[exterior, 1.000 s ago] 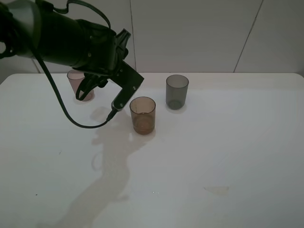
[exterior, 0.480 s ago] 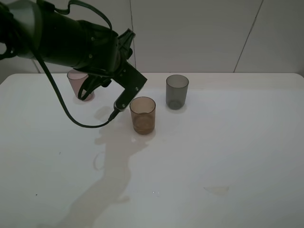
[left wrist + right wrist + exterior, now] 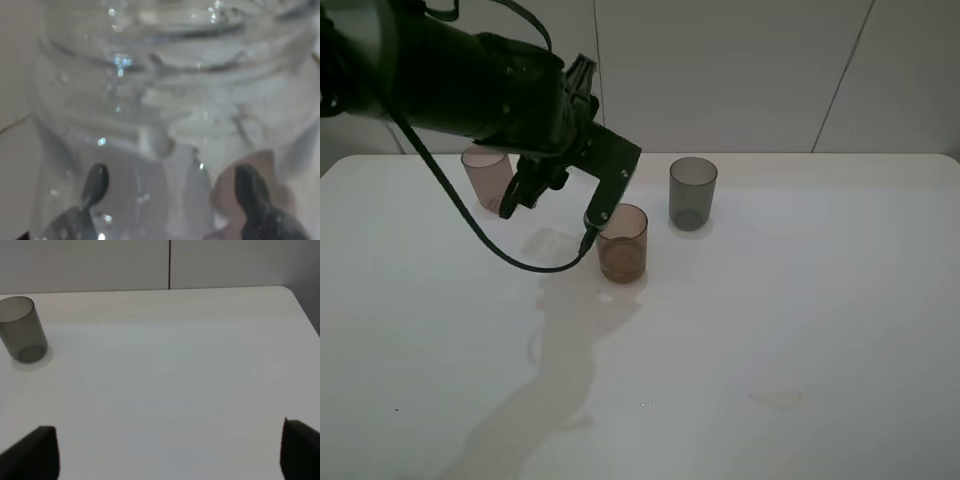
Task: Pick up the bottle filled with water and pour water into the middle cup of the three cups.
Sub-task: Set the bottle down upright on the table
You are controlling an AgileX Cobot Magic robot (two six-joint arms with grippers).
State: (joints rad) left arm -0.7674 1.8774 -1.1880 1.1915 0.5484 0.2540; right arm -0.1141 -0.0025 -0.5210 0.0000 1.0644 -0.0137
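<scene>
The clear bottle, now held above the table between cups, will be set down and let go by my left gripper on the white table (image 3: 516, 273) in front of the pinkish-mauve cup.
My left gripper (image 3: 172, 192) is shut on the clear bottle (image 3: 165, 100), which fills the left wrist view with its threaded neck away from the camera; dark fingertips (image 3: 96, 184) press on both sides. In the exterior view the left gripper (image 3: 532, 190) hangs above the table between the pinkish-mauve cup (image 3: 486, 176) and the amber-brown middle cup (image 3: 622, 243); the arm hides the bottle there. The smoky grey cup (image 3: 692, 193) stands to the right and shows in the right wrist view (image 3: 22, 330). My right gripper (image 3: 165, 455) is open and empty, out of the exterior view.
The white table (image 3: 800, 300) carries a small faint stain (image 3: 775, 400) near the front right. A black cable (image 3: 520, 262) loops down from the left arm close to the amber cup. The table's far right corner (image 3: 295, 295) shows in the right wrist view.
My left arm with the bottle has moved to the right, closer to the amber-brown cup, and has uncovered the pinkish-mauve cup. The cups have not moved.
</scene>
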